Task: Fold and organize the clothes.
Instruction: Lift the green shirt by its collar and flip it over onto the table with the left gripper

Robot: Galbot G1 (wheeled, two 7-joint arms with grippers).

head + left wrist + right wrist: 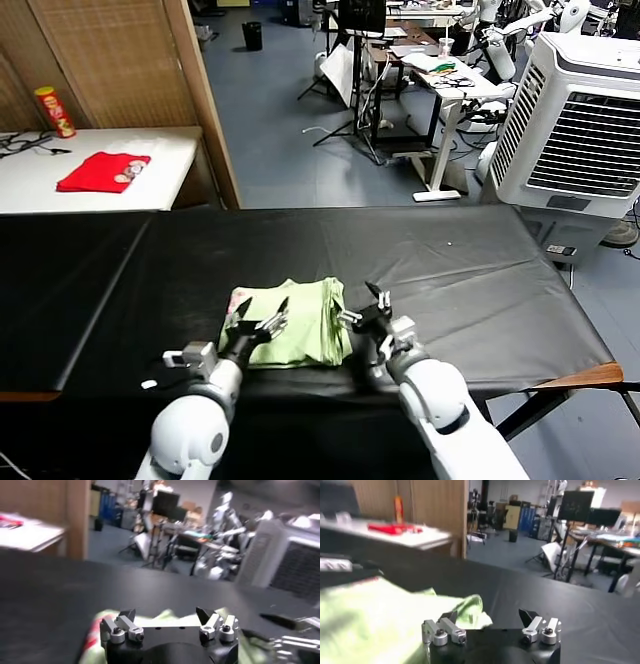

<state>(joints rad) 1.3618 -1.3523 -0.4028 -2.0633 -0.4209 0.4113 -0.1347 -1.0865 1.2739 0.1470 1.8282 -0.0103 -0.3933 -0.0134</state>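
Observation:
The side edge [227,319] [90,649] beside the pinkish patch of the pale lime-green T-shirt is the next place for my left gripper to go and close.
The pale lime-green T-shirt [290,322] lies folded into a rough square on the black table [470,260], near the front edge, with a pinkish patch at its left corner. My left gripper [262,318] is open and empty, just above the shirt's front left part; the shirt shows under it in the left wrist view [165,616]. My right gripper [364,304] is open and empty, just off the shirt's right edge. In the right wrist view the shirt [375,615] spreads beside the open fingers [451,617].
A red garment [103,171] and a red can [54,111] lie on a white table at the back left. A white air cooler [575,120] stands at the right. A wooden panel [205,100] stands behind the table.

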